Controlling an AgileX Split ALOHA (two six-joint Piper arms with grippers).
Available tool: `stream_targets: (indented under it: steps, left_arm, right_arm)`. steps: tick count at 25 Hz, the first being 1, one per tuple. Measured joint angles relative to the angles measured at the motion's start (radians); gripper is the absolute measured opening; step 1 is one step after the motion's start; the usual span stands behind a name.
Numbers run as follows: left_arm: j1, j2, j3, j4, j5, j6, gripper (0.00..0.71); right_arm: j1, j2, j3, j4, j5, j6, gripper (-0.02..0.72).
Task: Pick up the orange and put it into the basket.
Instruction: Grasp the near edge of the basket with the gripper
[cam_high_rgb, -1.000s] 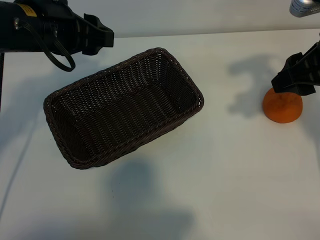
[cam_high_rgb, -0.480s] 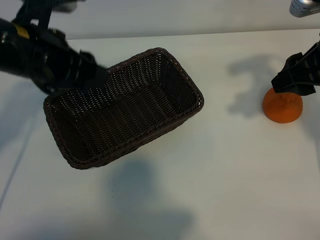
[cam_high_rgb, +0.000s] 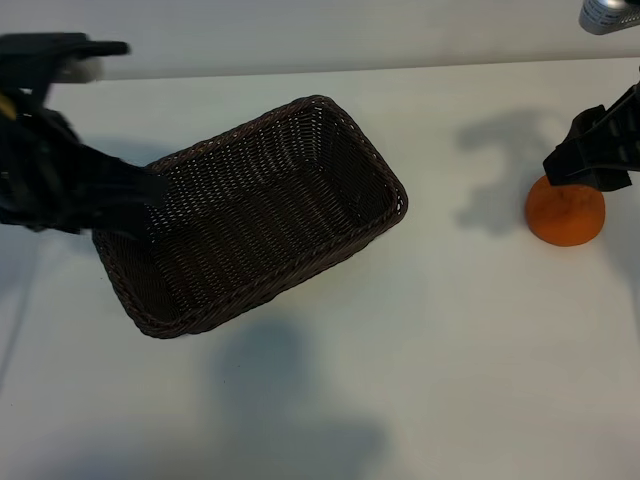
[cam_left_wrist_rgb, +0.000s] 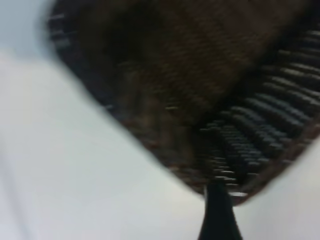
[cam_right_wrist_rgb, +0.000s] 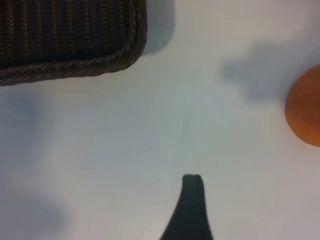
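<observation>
The robot's left gripper needs to next close on the rim of the basket's short side (cam_high_rgb: 111, 270), the one farthest from the orange.
The orange (cam_high_rgb: 566, 215) rests on the white table at the far right, and its edge also shows in the right wrist view as the orange (cam_right_wrist_rgb: 306, 107). My right gripper (cam_high_rgb: 590, 158) hovers just behind and above it, open and holding nothing; one dark finger (cam_right_wrist_rgb: 192, 200) shows over bare table. The dark brown wicker basket (cam_high_rgb: 335, 108) lies diagonally at centre left and is empty. My left gripper (cam_high_rgb: 150, 190) hangs over the basket's left end, open. In the left wrist view one finger (cam_left_wrist_rgb: 217, 212) points at the basket (cam_left_wrist_rgb: 200, 75) near a corner of its rim.
A basket corner (cam_right_wrist_rgb: 75, 65) shows in the right wrist view, with bare white table between it and the orange. A grey metal object (cam_high_rgb: 608, 14) sits at the top right corner. Arm shadows fall on the table near the front.
My left arm has swung from the back left corner forward and down to the basket's left end. The right arm, the orange and the basket have stayed put.
</observation>
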Motion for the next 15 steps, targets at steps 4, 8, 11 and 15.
stream_targets:
  steps: [4,8,11,15]
  left_arm:
    - [0.0,-0.092,0.074,0.139,-0.014,-0.18,0.485]
    - [0.0,-0.15,0.194,0.165,-0.078,-0.258,0.485]
    - [0.0,-0.155,0.249,0.171,-0.181,-0.304,0.512]
    - [0.0,-0.136,0.286,0.172,-0.316,-0.36,0.584]
  right_arm:
    - [0.0,0.0,0.0,0.0,0.0,0.0,0.593]
    - [0.0,0.0,0.0,-0.001,0.0,0.0,0.593]
    - [0.0,0.0,0.0,-0.001,0.0,0.0,0.593]
    - [0.0,0.0,0.0,-0.001,0.0,0.0,0.593]
